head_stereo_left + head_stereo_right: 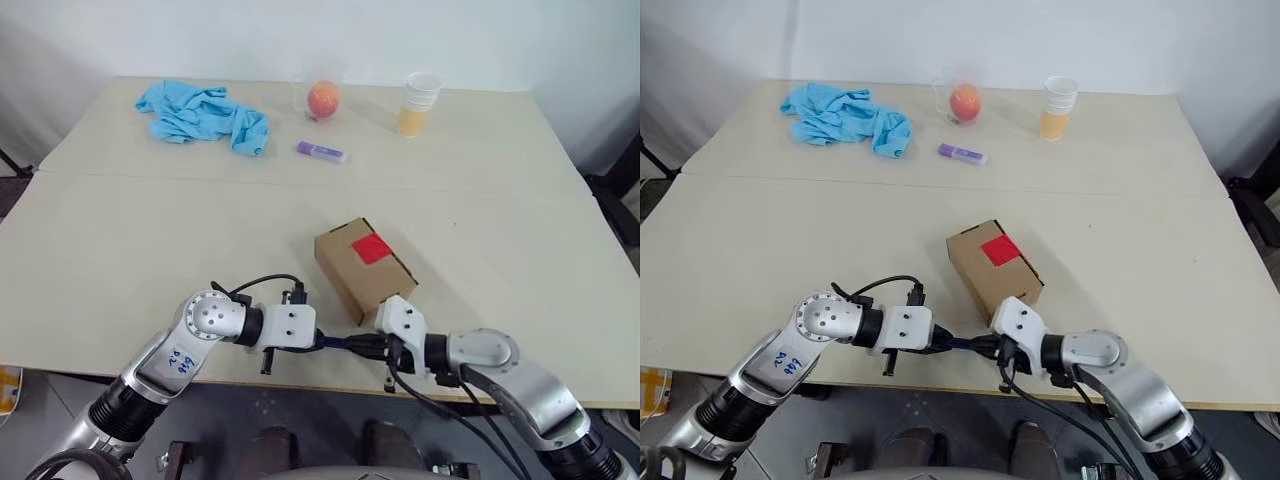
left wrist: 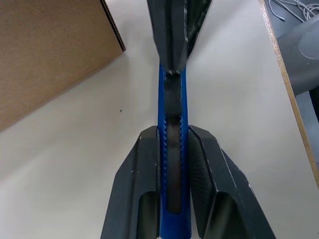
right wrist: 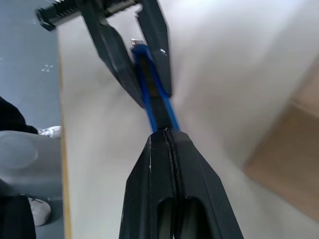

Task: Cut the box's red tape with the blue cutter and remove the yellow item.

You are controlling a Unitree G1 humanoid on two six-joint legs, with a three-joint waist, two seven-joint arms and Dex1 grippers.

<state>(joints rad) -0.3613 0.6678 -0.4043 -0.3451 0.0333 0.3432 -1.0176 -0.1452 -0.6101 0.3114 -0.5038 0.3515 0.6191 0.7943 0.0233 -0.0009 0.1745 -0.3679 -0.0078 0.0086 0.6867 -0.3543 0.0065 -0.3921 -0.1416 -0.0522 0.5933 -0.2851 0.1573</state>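
Observation:
The robot's left gripper is around the cutter's blade end, so its right gripper should open, turn and grasp the cutter's back end (image 3: 163, 119) before it cuts the red tape.
The brown box (image 1: 352, 272) lies near the table's front edge with the red tape (image 1: 371, 248) patch on its top face. Just in front of it, both grippers hold the slim blue cutter (image 1: 345, 342) level between them. My left gripper (image 2: 173, 132) is shut on the cutter's body (image 2: 172, 164), and its ribbed slider shows between the fingers. My right gripper (image 3: 160, 133) is shut on the cutter's other end (image 3: 152, 99), pointing toward the left gripper (image 3: 132, 55). In the left wrist view the box's side (image 2: 45, 55) stands close beside the cutter. A yellow item is at the far left edge of view.
At the back of the table lie a crumpled blue cloth (image 1: 200, 115), an orange-red apple (image 1: 323, 99) in a clear cup, a purple marker (image 1: 321, 151) and stacked paper cups (image 1: 420, 103). The table's front edge (image 1: 300, 372) runs right under both grippers.

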